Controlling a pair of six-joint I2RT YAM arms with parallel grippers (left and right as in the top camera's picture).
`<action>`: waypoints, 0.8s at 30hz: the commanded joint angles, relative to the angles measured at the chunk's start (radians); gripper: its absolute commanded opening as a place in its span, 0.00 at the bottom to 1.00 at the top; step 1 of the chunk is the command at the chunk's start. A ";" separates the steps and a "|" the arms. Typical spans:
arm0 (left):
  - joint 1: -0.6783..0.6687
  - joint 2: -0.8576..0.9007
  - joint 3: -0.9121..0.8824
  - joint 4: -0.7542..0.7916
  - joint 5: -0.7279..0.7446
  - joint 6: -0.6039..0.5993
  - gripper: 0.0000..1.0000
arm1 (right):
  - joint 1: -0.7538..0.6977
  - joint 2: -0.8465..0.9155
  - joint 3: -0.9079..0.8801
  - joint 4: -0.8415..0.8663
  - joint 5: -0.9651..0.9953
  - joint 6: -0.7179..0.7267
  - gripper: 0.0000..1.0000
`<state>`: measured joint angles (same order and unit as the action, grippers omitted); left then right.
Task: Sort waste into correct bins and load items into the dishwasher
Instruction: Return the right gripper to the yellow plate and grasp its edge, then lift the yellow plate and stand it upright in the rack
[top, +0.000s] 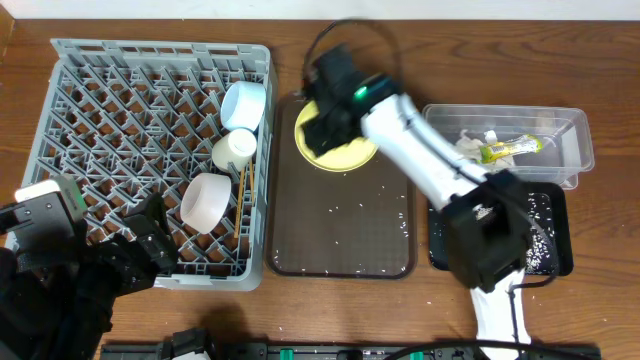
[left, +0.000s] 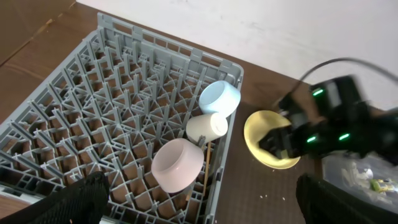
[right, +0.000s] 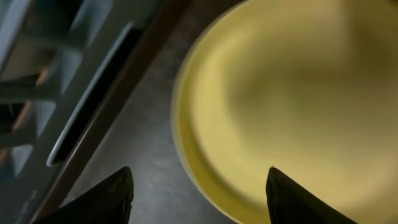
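Observation:
My right gripper is going to the side facing the grey dish rack next. It will close there on the rim of the yellow plate (top: 304, 151) (right: 198, 182).
The yellow plate (top: 345, 152) lies at the far end of the brown tray (top: 340, 235); it also shows in the left wrist view (left: 268, 146) and fills the right wrist view (right: 292, 106). My right gripper (top: 322, 122) is open just over the plate's left rim, one finger on each side (right: 198, 190). The grey dish rack (top: 120, 130) holds the light blue bowl (top: 244, 104), white cup (top: 233, 150), white shallow bowl (top: 206, 203) and chopsticks (top: 242, 185). My left gripper (left: 199, 202) is open and empty above the rack's near left corner.
A clear tub (top: 572, 135) at the right holds paper scraps (top: 470, 145) and the green-and-yellow wrapper (top: 508, 149). A black tray (top: 553, 225) with rice grains lies in front of it, partly under my right arm. Loose grains dot the brown tray.

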<state>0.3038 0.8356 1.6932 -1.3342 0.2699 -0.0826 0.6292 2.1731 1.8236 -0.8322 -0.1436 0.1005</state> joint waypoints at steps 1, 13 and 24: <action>0.003 0.000 0.005 0.003 -0.006 -0.009 0.97 | 0.060 0.015 -0.102 0.093 0.133 -0.005 0.71; 0.003 0.000 0.005 0.004 -0.006 -0.009 0.97 | 0.106 0.015 -0.306 0.316 0.327 0.079 0.12; 0.003 0.000 0.005 0.003 -0.006 -0.009 0.97 | 0.102 -0.207 -0.240 0.236 0.246 0.086 0.01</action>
<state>0.3038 0.8356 1.6932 -1.3342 0.2699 -0.0826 0.7345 2.1143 1.5356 -0.5995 0.1551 0.1612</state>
